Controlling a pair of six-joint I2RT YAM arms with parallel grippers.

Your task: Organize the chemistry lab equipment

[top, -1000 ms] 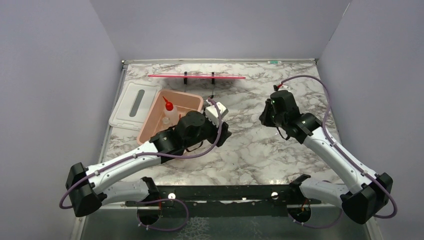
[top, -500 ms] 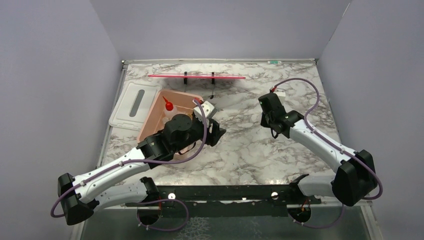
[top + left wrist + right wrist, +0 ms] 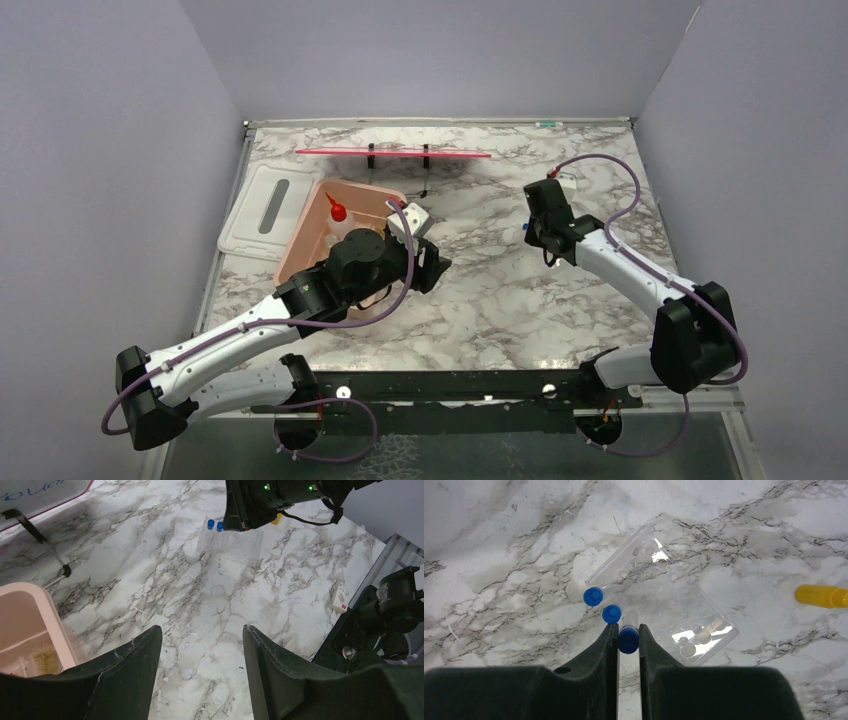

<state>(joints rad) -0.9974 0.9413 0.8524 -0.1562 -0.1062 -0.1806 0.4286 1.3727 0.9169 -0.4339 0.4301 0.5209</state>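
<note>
Next, my right gripper lets go of the blue-capped tube in the clear plastic rack [image 3: 531,239] [image 3: 631,622] beside the other blue-capped tubes.
My right gripper [image 3: 628,630] is shut on a blue-capped tube [image 3: 628,639], held at the near edge of a clear plastic rack [image 3: 664,595]. Two more blue-capped tubes [image 3: 593,596] [image 3: 612,613] stand in the rack's left corner. From the top, the right gripper [image 3: 530,235] is at the table's right middle. My left gripper [image 3: 202,635] is open with nothing between its fingers, hovering above bare marble next to the pink tub [image 3: 305,235]. A clear squeeze bottle with a red nozzle [image 3: 338,222] stands in the tub, and a small brush [image 3: 47,655] lies there too.
A yellow-capped tube [image 3: 821,596] lies on the marble right of the rack. A white lid [image 3: 262,210] lies left of the tub. At the back, a red-edged white board [image 3: 390,153] rests on two black stands. Grey walls enclose the table on three sides.
The left arm drew back toward the tub, then held still. The right arm's elbow swung in and its wrist came down over the rack, still gripping the tube.
</note>
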